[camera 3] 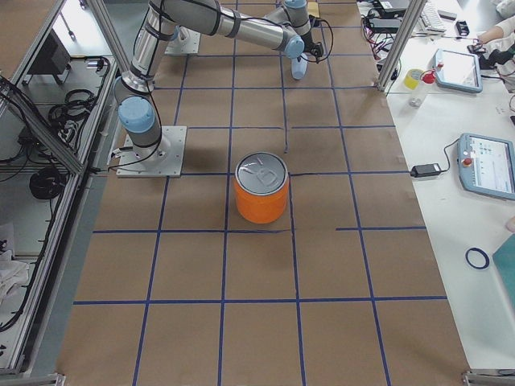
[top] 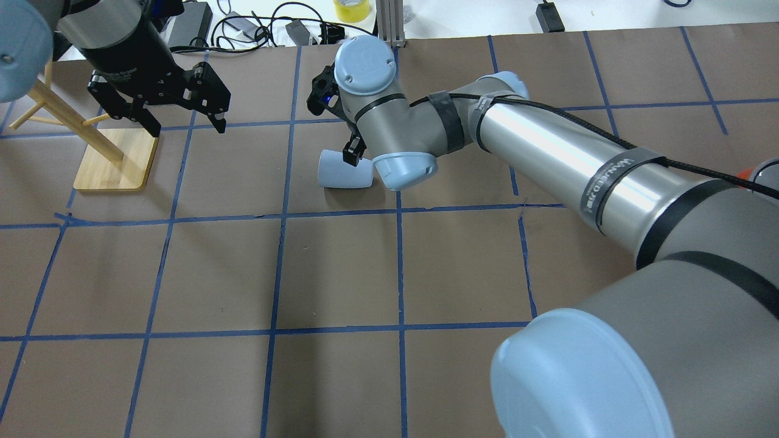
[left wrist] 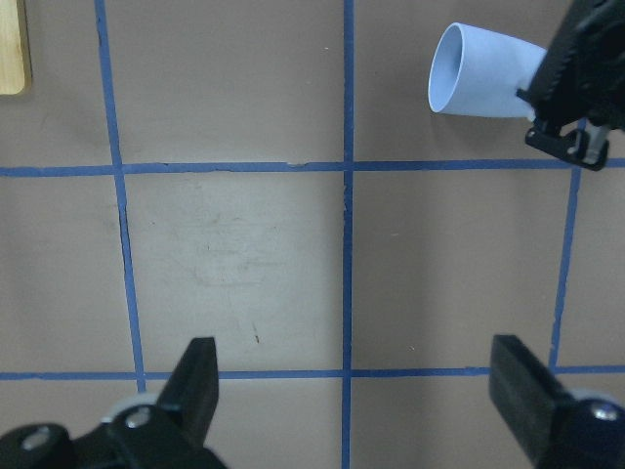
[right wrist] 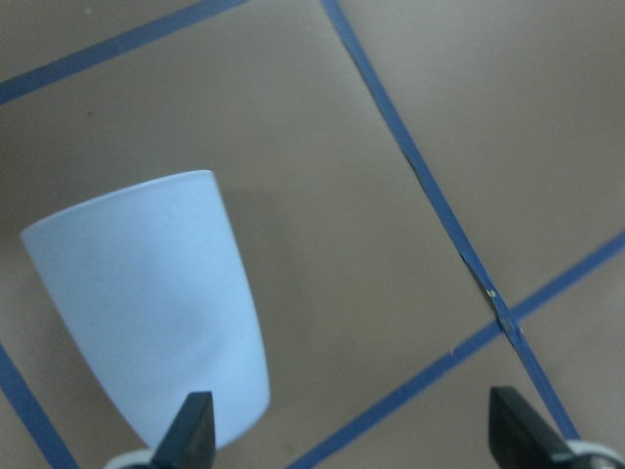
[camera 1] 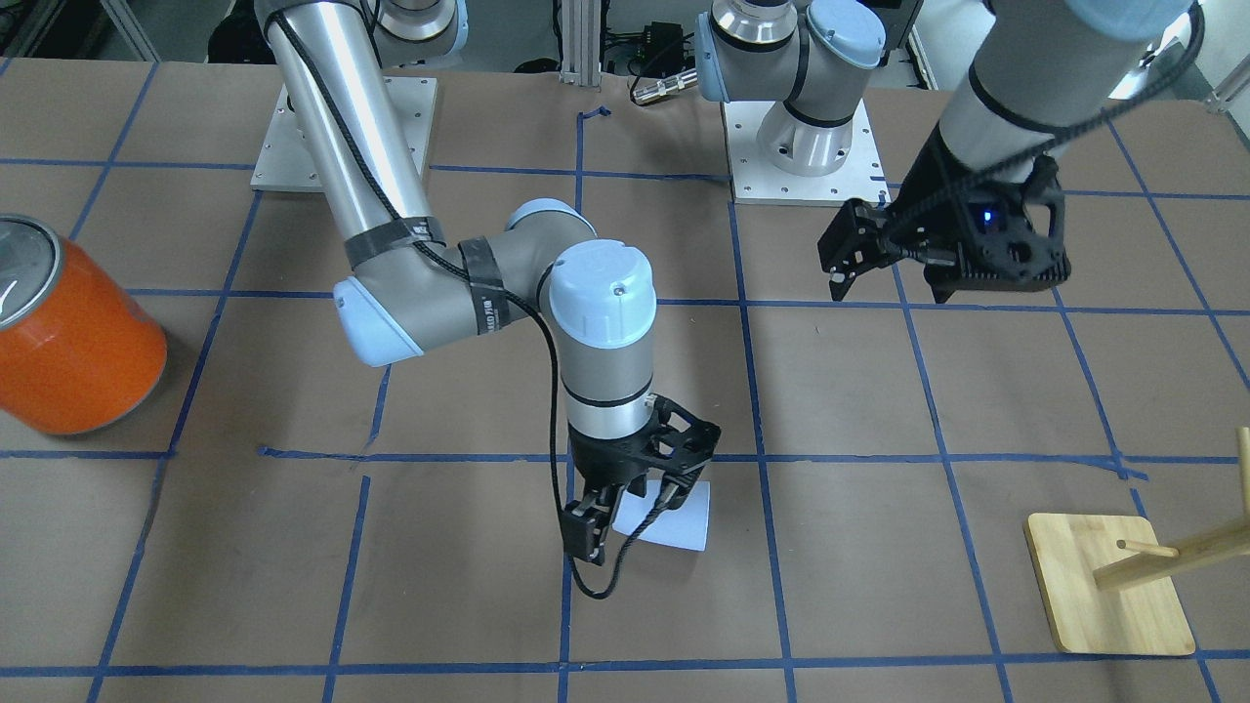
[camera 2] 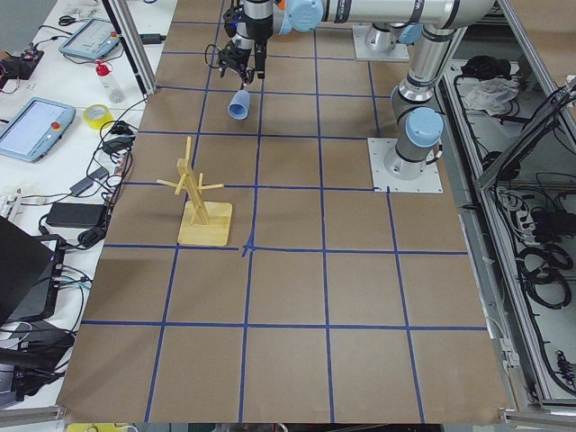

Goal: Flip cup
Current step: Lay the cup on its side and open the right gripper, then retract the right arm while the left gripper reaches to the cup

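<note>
The robot's left gripper should next go to the rim of the pale blue-white cup (camera 1: 706, 510) (left wrist: 462, 64), at the open end facing the wooden stand, and close there.
The pale blue-white cup (camera 1: 679, 522) lies on its side on the brown table; it also shows in the overhead view (top: 341, 170), open end toward the wooden stand. My right gripper (camera 1: 630, 513) hangs low over the cup's narrow end, open. In the right wrist view the cup (right wrist: 156, 313) sits beside one finger (right wrist: 190, 435), not between the two. My left gripper (top: 185, 126) is open and empty, held above the table well apart from the cup. The left wrist view shows the cup (left wrist: 483, 86) at the top right with the right gripper's finger on it.
A large orange can (camera 1: 73, 342) with a silver top stands on the robot's right side, far from the cup. A wooden peg stand (top: 115, 161) stands under my left arm. Cables and gear lie beyond the table's far edge.
</note>
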### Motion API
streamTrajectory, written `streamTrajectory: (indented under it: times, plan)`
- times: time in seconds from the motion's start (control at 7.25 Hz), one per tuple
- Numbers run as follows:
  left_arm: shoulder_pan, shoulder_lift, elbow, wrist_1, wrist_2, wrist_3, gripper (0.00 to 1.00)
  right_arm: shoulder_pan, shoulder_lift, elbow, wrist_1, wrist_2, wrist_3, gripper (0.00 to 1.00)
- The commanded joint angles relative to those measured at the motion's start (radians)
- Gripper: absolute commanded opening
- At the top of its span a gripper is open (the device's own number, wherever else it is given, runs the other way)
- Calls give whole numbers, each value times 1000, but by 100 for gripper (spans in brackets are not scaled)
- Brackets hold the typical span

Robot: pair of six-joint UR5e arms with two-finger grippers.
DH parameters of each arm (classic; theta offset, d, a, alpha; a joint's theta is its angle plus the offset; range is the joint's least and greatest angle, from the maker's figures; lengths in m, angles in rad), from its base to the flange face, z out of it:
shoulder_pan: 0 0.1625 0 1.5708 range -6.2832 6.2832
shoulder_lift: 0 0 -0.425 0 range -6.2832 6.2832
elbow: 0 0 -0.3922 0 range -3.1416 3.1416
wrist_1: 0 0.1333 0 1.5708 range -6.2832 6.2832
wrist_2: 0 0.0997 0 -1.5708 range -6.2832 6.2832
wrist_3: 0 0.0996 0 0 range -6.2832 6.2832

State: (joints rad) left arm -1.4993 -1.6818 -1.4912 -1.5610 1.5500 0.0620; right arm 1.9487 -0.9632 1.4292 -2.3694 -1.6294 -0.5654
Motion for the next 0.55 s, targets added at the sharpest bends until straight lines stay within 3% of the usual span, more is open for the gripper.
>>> streamTrajectory:
  times: [0.0,0.28,0.41]
  plan:
    - [8,-152,-29,236,-62,103,100,-164,-104,3,185,-7,317,100]
    - [8,-251,-72,274,-231,165,100,-322,-184,3,460,-10,430,100]
    - [8,-304,-81,274,-304,188,100,-364,-259,10,517,-6,432,100]
